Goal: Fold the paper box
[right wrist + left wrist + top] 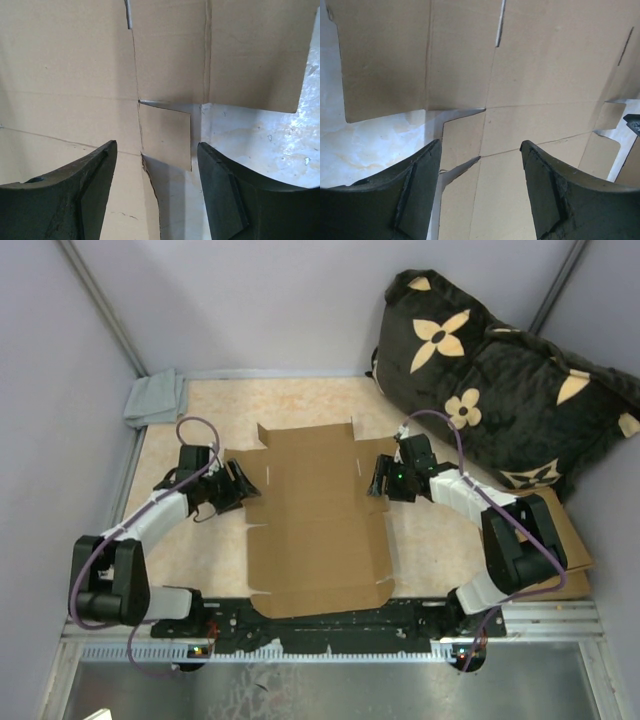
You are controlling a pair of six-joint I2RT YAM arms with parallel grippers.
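Observation:
I will next move my left gripper to the small raised flap [263, 435] at the paper box's far corner, on the grey cloth's side, and close it there.
The paper box [315, 520] lies flat and unfolded in the middle of the table, plain brown cardboard with flaps and slits. My left gripper [243, 485] is open at its left edge, jaws astride a small side flap [462, 137] there. My right gripper [375, 478] is open at the box's right edge, jaws either side of a small tab [167, 137] that is slightly lifted off the table. Neither gripper holds anything.
A grey cloth [155, 398] lies in the far left corner. A black pillow with tan flowers [500, 380] fills the far right. Flat brown cardboard pieces [560, 540] lie at the right edge under the right arm. A metal rail [330, 625] runs along the near edge.

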